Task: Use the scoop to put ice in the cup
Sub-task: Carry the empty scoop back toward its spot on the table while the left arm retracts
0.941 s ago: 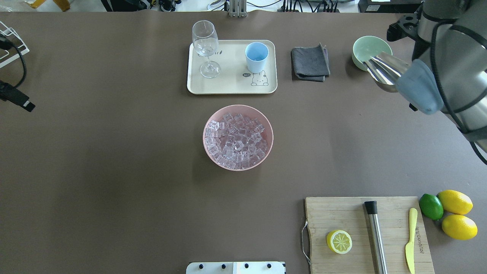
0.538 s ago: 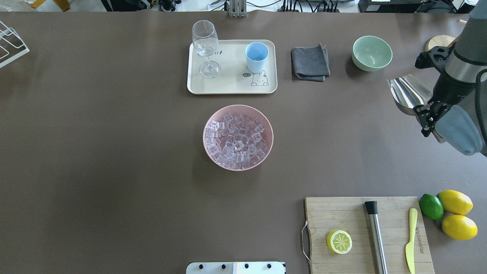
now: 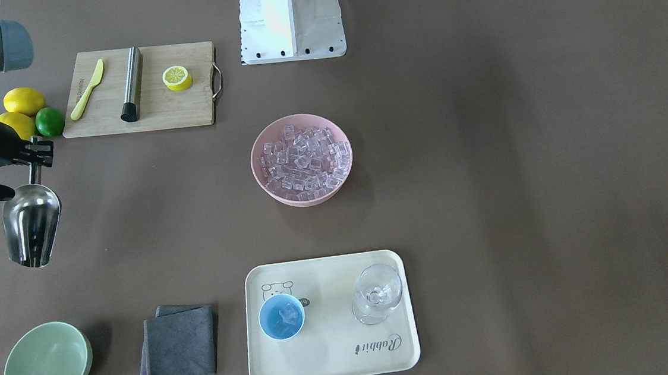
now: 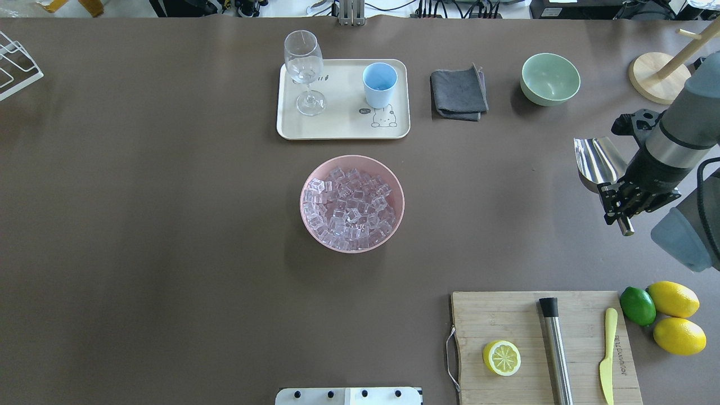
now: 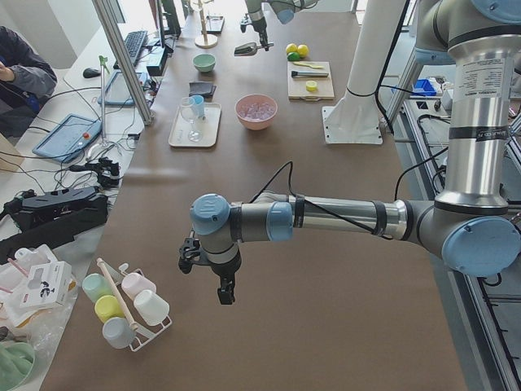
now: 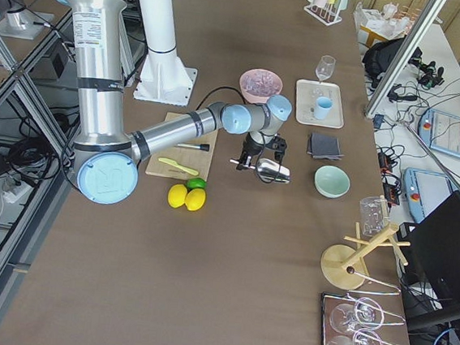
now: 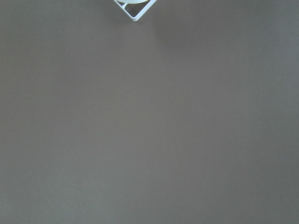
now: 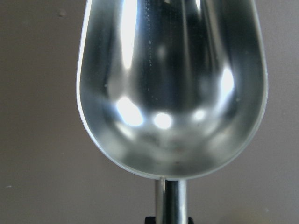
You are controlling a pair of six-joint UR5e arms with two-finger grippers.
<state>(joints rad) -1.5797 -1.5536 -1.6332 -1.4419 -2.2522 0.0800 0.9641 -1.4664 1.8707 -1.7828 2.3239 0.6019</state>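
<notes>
Next, I put the steel scoop down with my right gripper on the bare table (image 3: pixel 37 221) between the lemons and the pale green bowl.
My right gripper (image 4: pixel 619 203) is shut on the handle of the steel scoop (image 4: pixel 596 160) and holds it above the table's right side. The right wrist view shows the scoop's bowl (image 8: pixel 173 84) empty. The ice (image 4: pixel 350 207) fills a pink bowl (image 4: pixel 394 185) at the table's middle. The light-blue cup (image 4: pixel 379 84) stands on a cream tray (image 4: pixel 337 126). In the front-facing view a few ice cubes lie in the cup (image 3: pixel 281 315). My left gripper (image 5: pixel 225 289) shows only in the exterior left view, over bare table. I cannot tell whether it is open.
A stemmed glass (image 4: pixel 304 70) shares the tray. A grey cloth (image 4: pixel 458 93) and a pale green bowl (image 4: pixel 549 79) lie to its right. A cutting board (image 4: pixel 506 315) with lemon half, steel cylinder and knife sits front right, beside lemons (image 4: pixel 675 315). A wooden stand (image 4: pixel 658 76) is at the back right.
My right arm has carried the scoop from beside the green bowl back toward the robot and to the right. My left gripper has left the overhead view.
</notes>
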